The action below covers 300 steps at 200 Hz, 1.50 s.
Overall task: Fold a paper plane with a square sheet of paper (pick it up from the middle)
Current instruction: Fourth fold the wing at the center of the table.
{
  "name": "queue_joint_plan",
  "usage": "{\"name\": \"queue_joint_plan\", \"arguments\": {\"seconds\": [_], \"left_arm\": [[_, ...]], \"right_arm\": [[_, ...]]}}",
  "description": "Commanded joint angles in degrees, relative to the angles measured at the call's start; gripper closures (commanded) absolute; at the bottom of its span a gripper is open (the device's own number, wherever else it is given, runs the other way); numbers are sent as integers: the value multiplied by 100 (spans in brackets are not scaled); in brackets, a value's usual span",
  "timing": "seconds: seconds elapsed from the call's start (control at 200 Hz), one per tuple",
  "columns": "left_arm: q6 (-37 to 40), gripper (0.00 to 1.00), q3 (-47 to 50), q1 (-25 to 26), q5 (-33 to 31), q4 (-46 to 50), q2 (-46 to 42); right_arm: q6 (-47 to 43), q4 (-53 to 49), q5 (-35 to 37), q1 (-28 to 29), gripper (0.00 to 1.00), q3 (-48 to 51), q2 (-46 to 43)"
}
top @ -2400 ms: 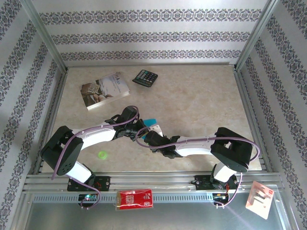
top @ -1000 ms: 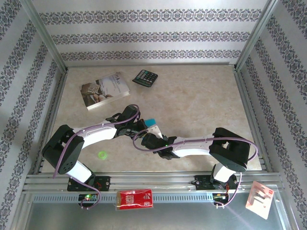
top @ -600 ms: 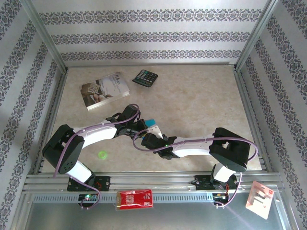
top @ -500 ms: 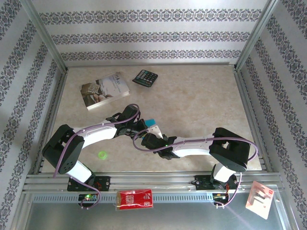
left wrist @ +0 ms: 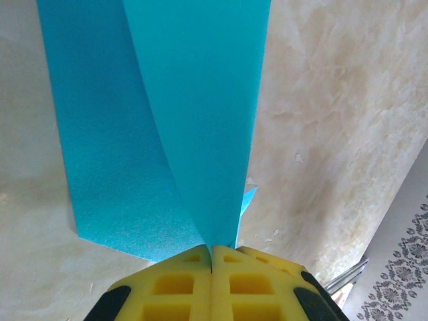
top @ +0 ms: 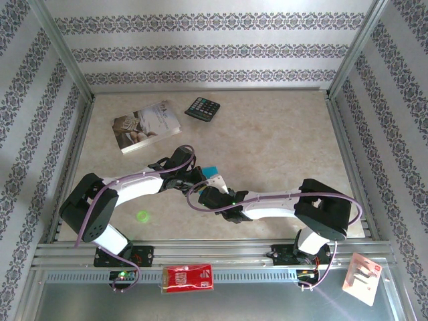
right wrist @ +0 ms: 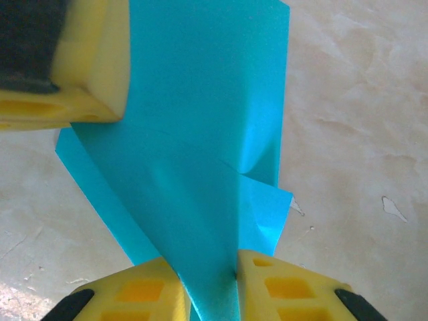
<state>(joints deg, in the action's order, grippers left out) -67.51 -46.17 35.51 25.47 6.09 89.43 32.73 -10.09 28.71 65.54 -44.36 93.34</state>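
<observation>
Both grippers crowd one end of the folded paper while the flap fans wide ahead, so the robot's left gripper should open and pinch the flap's far end (top: 210,171).
The square sheet of paper (top: 212,172) is turquoise blue and folded lengthwise, held just above the table between the two arms. My left gripper (left wrist: 212,251) is shut on its folded edge, yellow pads pressed together, and the sheet (left wrist: 194,100) fans out ahead. My right gripper (right wrist: 208,275) straddles another part of the sheet (right wrist: 200,134). Its pads stand a little apart with the paper running between them. A small creased corner flap sticks out to the right. The left gripper's pad (right wrist: 87,67) shows at the upper left of the right wrist view. From above, the left gripper (top: 198,178) and the right gripper (top: 211,191) almost touch.
A pale printed book (top: 147,126) and a black calculator (top: 202,108) lie at the back left. A small green object (top: 142,215) sits near the left arm. A red packet (top: 188,277) and a white packet (top: 362,277) lie on the front rail, off the table.
Both grippers stay together at the paper. The right arm has shifted slightly, and the blue sheet between the grippers shows a little less from above.
</observation>
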Motion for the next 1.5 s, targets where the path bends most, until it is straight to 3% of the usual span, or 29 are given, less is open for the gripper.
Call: {"name": "queue_joint_plan", "arguments": {"seconds": [0.0,0.545,0.714,0.864,0.979,1.109,1.304,1.494], "left_arm": [[108,100,-97,-83,63,214,81],[219,100,-76,-97,2,217,89],[320,84,-50,-177,-56,287,-43],[564,66,-117,-368,-90,495,-354],[826,61,-151,-549,-149,715,-698],[805,64,63,-641,-194,668,-938],[584,80,431,-634,1,165,-861],[497,83,652,-615,138,-235,-702]], "right_arm": [[42,-149,126,58,78,105,-73],[133,66,8,17,100,241,-112],[143,202,-121,-74,100,374,-325],[147,550,-691,-316,100,602,-590],[163,816,-1163,-475,100,780,-781],[289,1121,-1719,-724,100,991,-959],[427,1500,-2373,-1032,100,1244,-1079],[394,1512,-2343,-1085,100,1366,-1240]]}}
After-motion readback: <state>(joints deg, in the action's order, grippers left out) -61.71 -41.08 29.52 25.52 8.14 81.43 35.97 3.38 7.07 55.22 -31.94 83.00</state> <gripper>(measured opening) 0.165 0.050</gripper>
